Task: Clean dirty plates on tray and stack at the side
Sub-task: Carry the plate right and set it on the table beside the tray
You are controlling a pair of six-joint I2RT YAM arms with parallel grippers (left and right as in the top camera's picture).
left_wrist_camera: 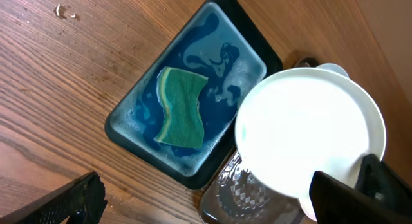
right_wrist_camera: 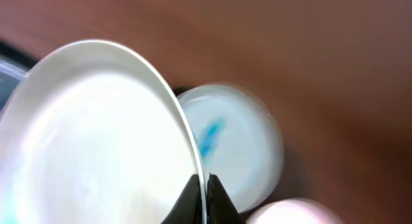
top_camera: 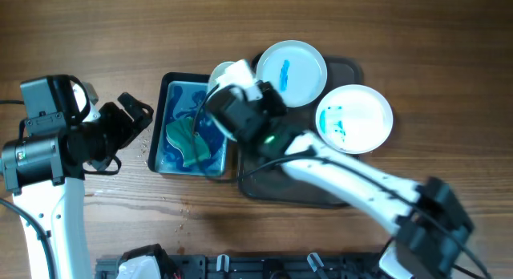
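Observation:
Next, my right gripper sets the white plate down and lets go of it on the wooden table (top_camera: 401, 111), against the plate with blue smears.
My right gripper (top_camera: 231, 99) is shut on the rim of a white plate (top_camera: 225, 73) and holds it tilted over the right edge of the blue tub (top_camera: 172, 90). In the right wrist view the fingers (right_wrist_camera: 203, 193) pinch that plate (right_wrist_camera: 96, 140). Its face looks white in the left wrist view (left_wrist_camera: 309, 127). Two more plates lie at the dark brown tray (top_camera: 288, 191): one with a blue streak (top_camera: 290, 73) and one with blue smears (top_camera: 354, 119). My left gripper (top_camera: 132, 112) is open and empty, left of the tub.
The blue tub holds foamy blue water and a green sponge (left_wrist_camera: 182, 108), which also shows from above (top_camera: 188, 139). The tray's wet corner (left_wrist_camera: 235, 195) lies beside the tub. Water drops speckle the wooden table (top_camera: 180, 207) in front of the tub.

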